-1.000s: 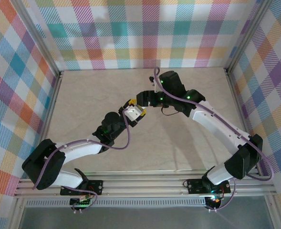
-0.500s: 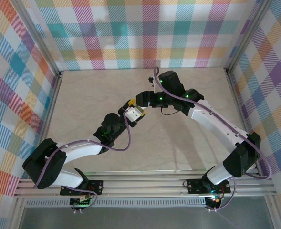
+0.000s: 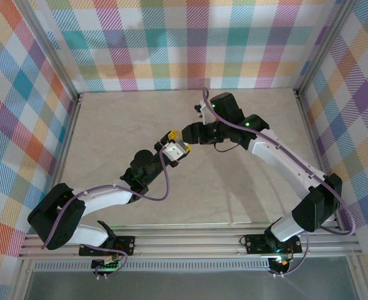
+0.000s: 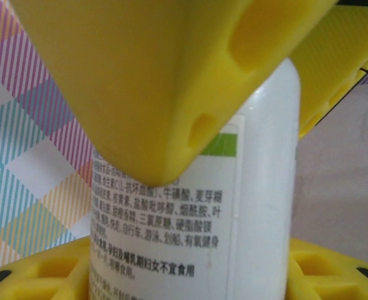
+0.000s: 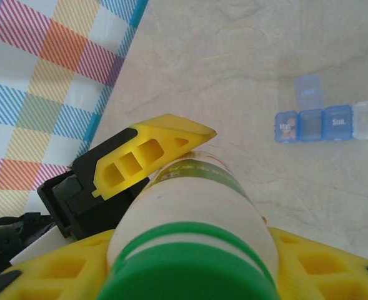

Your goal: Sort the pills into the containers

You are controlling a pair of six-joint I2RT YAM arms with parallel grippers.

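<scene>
I should grip the bottle's body again with my left gripper, as my right fingers cover its printed label, before my right gripper backs off to take the green cap (image 5: 190, 269).
A white pill bottle (image 3: 176, 150) with a green cap (image 5: 190, 269) hangs above the table between both arms. My left gripper (image 3: 177, 142) is shut on the bottle's printed body (image 4: 233, 206), with one yellow finger (image 4: 140, 81) above it and one below. My right gripper (image 5: 190, 265) comes from the other end, its yellow fingers (image 5: 324, 262) pressed to either side of the green cap. The left gripper's finger (image 5: 152, 150) shows beyond the bottle. Pills are in view in the organizer's "Mon." compartment. A blue pill organizer (image 5: 330, 119) lies on the table with one lid raised.
The marble-look table (image 3: 246, 187) is fenced by aluminium posts and plaid walls (image 3: 190, 44). The right arm (image 3: 277, 156) arcs over the table's right half. The left arm (image 3: 102, 200) reaches in from the near left.
The right gripper's jaws have narrowed onto the bottle's cap. The bottle and both grippers have shifted slightly, with the left arm still gripping the body.
</scene>
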